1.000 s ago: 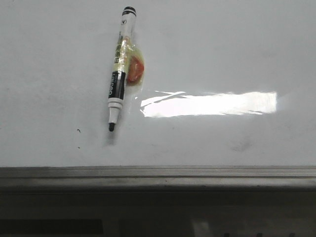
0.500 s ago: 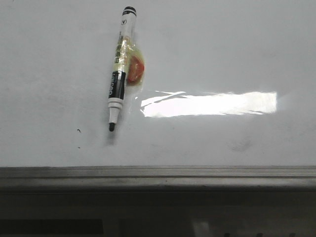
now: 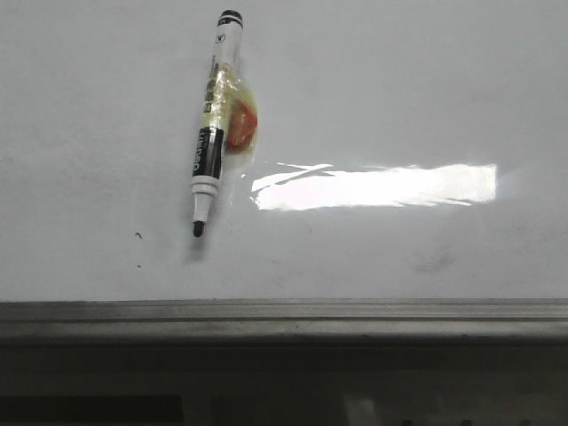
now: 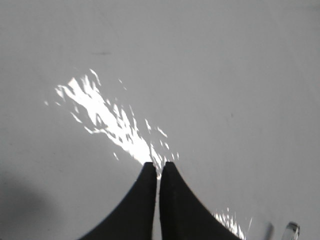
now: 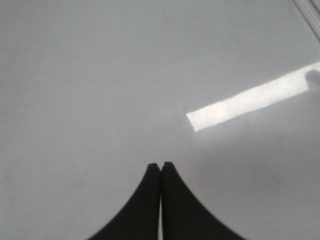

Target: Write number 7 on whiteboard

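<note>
My left gripper should grab the black-and-white marker next, and it will close on the marker's black band [image 3: 209, 155] between the orange lump and the marker's tip.
The whiteboard [image 3: 399, 89] fills the front view, glossy white with faint smudges. No number 7 shows on it. A black-and-white marker [image 3: 213, 133] lies uncapped on the board at upper left, tip toward the near edge, with an orange lump [image 3: 241, 127] taped to its side. Neither gripper appears in the front view. In the left wrist view my left gripper [image 4: 159, 165] hangs over bare board [image 4: 225, 75], its fingers almost together with nothing between them. My right gripper [image 5: 160, 165] is shut and empty over bare board [image 5: 90, 75].
A grey metal frame strip [image 3: 284, 311] runs along the board's near edge, with a dark ledge [image 3: 284, 373] below it. Two tiny black specks [image 3: 138, 235] sit left of the marker tip. A bright light reflection [image 3: 373, 186] lies across the board's middle.
In the front view the marker and the specks sit a hair further left than before. Nothing else differs.
</note>
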Controlling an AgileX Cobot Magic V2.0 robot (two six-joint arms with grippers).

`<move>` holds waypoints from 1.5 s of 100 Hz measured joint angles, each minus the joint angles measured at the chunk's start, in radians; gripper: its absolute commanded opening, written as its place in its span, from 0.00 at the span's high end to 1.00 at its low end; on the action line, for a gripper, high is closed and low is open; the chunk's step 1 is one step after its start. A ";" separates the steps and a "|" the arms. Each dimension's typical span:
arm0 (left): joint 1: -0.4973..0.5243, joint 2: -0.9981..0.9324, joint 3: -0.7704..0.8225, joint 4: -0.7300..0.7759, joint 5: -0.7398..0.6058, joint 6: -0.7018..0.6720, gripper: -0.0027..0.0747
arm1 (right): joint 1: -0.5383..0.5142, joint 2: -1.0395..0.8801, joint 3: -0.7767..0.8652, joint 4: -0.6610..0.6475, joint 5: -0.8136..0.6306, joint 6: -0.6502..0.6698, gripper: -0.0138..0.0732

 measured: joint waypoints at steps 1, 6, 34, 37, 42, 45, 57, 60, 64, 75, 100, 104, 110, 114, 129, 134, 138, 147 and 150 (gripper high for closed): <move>0.000 0.003 -0.004 0.020 0.008 0.000 0.99 | 0.000 0.003 -0.008 -0.003 0.010 -0.006 0.91; 0.000 0.021 -0.047 0.099 0.079 0.000 0.99 | 0.000 0.023 -0.063 -0.013 0.082 -0.058 0.91; 0.000 0.367 -0.396 0.494 0.445 0.075 0.88 | 0.000 0.220 -0.304 -0.028 0.333 -0.334 0.88; -0.007 0.400 -0.424 0.502 0.460 0.092 0.82 | 0.000 0.237 -0.321 -0.028 0.342 -0.342 0.84; -0.024 0.449 -0.451 0.509 0.466 0.110 0.68 | 0.000 0.265 -0.341 -0.028 0.348 -0.349 0.76; -0.041 0.472 -0.461 0.509 0.464 0.125 0.58 | 0.000 0.276 -0.350 -0.028 0.352 -0.349 0.71; -0.148 0.553 -0.479 0.507 0.448 0.242 0.37 | 0.016 0.295 -0.367 -0.026 0.357 -0.351 0.48; -0.185 0.569 -0.481 0.505 0.443 0.265 0.38 | 0.025 0.295 -0.368 -0.026 0.359 -0.351 0.44; -0.223 0.594 -0.481 0.503 0.433 0.286 0.39 | 0.039 0.295 -0.369 -0.026 0.358 -0.351 0.41; -0.341 0.655 -0.481 0.474 0.375 0.312 0.45 | 0.068 0.295 -0.369 -0.026 0.358 -0.353 0.40; -0.607 0.836 -0.481 0.300 0.091 0.316 0.45 | 0.082 0.309 -0.369 -0.026 0.361 -0.353 0.40; -0.641 0.871 -0.482 0.281 0.060 0.316 0.45 | 0.082 0.310 -0.369 -0.026 0.361 -0.353 0.40; -0.697 0.922 -0.483 0.260 0.003 0.316 0.45 | 0.082 0.310 -0.369 -0.026 0.361 -0.353 0.40; -0.729 0.958 -0.483 0.245 -0.035 0.316 0.45 | 0.082 0.310 -0.369 -0.026 0.361 -0.353 0.40; -0.794 1.063 -0.483 0.175 -0.163 0.318 0.45 | 0.082 0.310 -0.369 -0.026 0.361 -0.353 0.40; -0.803 1.095 -0.485 0.156 -0.186 0.318 0.45 | 0.082 0.310 -0.369 -0.026 0.361 -0.353 0.40; -0.805 1.111 -0.492 0.148 -0.195 0.318 0.45 | 0.082 0.310 -0.369 -0.026 0.361 -0.353 0.40; -0.809 1.140 -0.518 0.142 -0.193 0.318 0.45 | 0.082 0.310 -0.369 -0.024 0.361 -0.353 0.40; -0.809 1.146 -0.526 0.140 -0.191 0.318 0.45 | 0.082 0.310 -0.369 -0.024 0.361 -0.353 0.40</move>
